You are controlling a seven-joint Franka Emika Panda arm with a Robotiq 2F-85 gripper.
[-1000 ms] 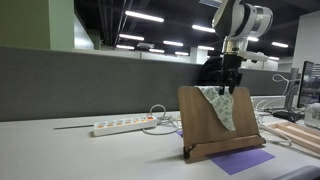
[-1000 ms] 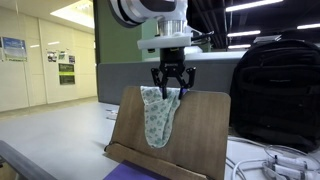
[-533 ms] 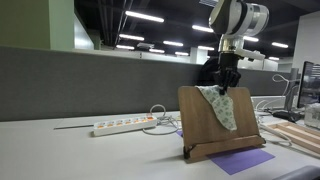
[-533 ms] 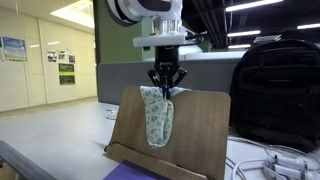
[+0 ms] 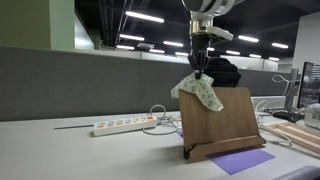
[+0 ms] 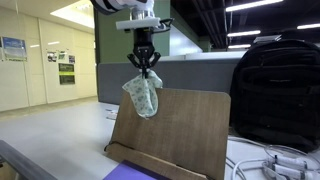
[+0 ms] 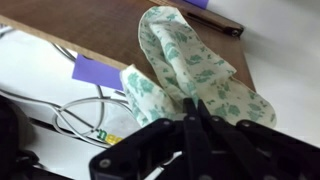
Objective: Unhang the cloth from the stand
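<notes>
Next, I let go of the cloth with my gripper on the bare table [image 5: 128, 155] next to the stand, in front of the white power strip.
The cloth [image 5: 200, 90], pale whitish-green with a fine speckle, hangs from my gripper [image 5: 199, 70], which is shut on its top. It drapes over the stand's upper edge near one corner, in both exterior views. The stand [image 5: 222, 122] is a tilted brown wooden board with a low front ledge; its panel is partly covered by the cloth. From another angle at the front the cloth [image 6: 142, 94] hangs below the gripper [image 6: 144, 68], over the stand's top edge. In the wrist view the cloth [image 7: 195, 70] spreads below my closed fingers [image 7: 196, 120], with the stand [image 7: 100, 25] beneath.
A purple sheet [image 5: 240, 160] lies in front of the stand. A white power strip [image 5: 122, 126] with cables sits on the table beside it. A black bag [image 6: 275, 90] stands behind the stand. Wooden pieces [image 5: 295, 135] lie at the table's far side.
The gripper closed on the cloth's top, then rose and moved sideways, lifting the cloth partly off the stand. The cloth now hangs over the stand's upper edge.
</notes>
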